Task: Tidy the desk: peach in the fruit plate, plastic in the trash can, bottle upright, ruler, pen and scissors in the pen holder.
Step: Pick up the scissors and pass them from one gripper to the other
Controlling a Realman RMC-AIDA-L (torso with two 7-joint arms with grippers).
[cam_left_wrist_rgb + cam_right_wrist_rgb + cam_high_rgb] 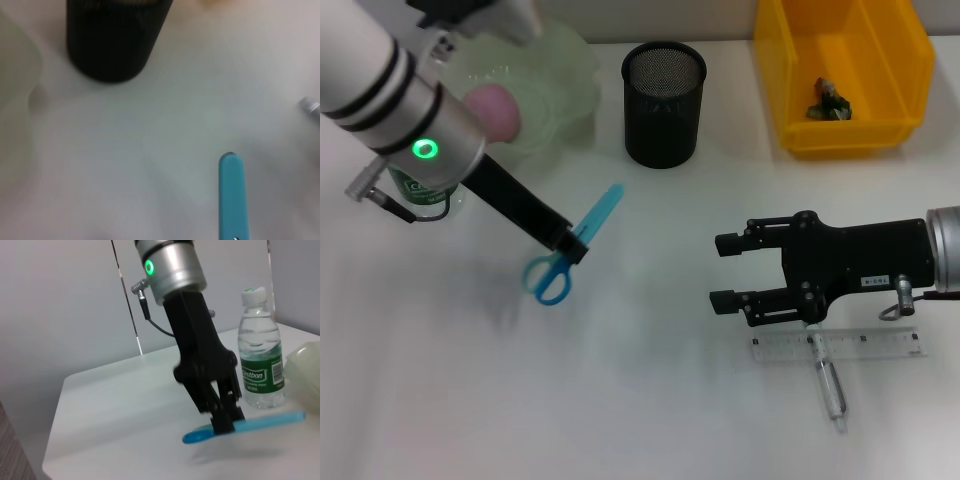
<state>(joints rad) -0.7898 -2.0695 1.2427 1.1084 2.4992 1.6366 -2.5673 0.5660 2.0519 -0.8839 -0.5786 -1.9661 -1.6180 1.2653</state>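
My right gripper is to grasp the finger loops [550,300] [194,437] of the blue scissors next, because my left gripper passes them over.
My left gripper [570,243] is shut on the blue scissors [582,232] at their pivot. In the right wrist view the left gripper [226,426] holds the scissors [270,420] level, slightly above the table. The scissors' blade tip [232,195] points toward the black mesh pen holder [663,100] [115,40]. The peach [495,110] lies in the pale green fruit plate [560,70]. The bottle [259,365] stands upright beside the plate. My right gripper [725,271] is open, just above the clear ruler [860,347] and pen [831,385]. A crumpled piece of plastic [828,100] lies in the yellow bin [800,135].
The pen holder stands at the back centre, between the plate and the yellow bin. Bare white tabletop lies between the two grippers and along the front. The table's edge [55,440] shows beyond the left arm in the right wrist view.
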